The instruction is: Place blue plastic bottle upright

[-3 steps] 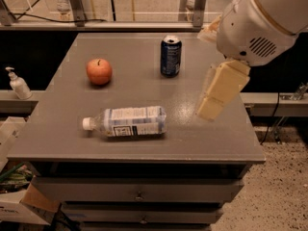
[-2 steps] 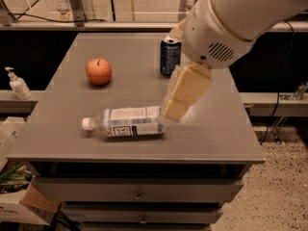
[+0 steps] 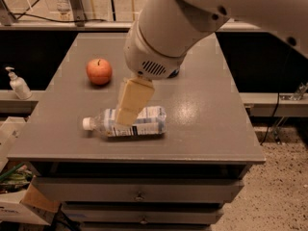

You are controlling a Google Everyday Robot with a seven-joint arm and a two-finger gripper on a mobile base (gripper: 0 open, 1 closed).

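The gripper closes next on the shoulder [image 3: 109,122] of the blue plastic bottle, between its white cap and its label.
The plastic bottle [image 3: 150,124] lies on its side near the front of the grey table [image 3: 207,124]. It is clear, with a white-and-dark-blue label, and its white cap [image 3: 87,123] points left. My gripper [image 3: 127,114] hangs down from the big white arm [image 3: 168,37]. It is right over the middle of the bottle and covers part of the label. I cannot see if it touches the bottle.
A red apple [image 3: 99,71] sits at the back left of the table. The soda can is almost wholly hidden behind the arm. A small white pump bottle [image 3: 18,84] stands on a ledge left of the table. Drawers [image 3: 139,191] lie below the front edge.
The arm has swung left and forward from the right side of the table. The gripper now sits over the bottle, and the arm now hides the can. The bottle has not moved.
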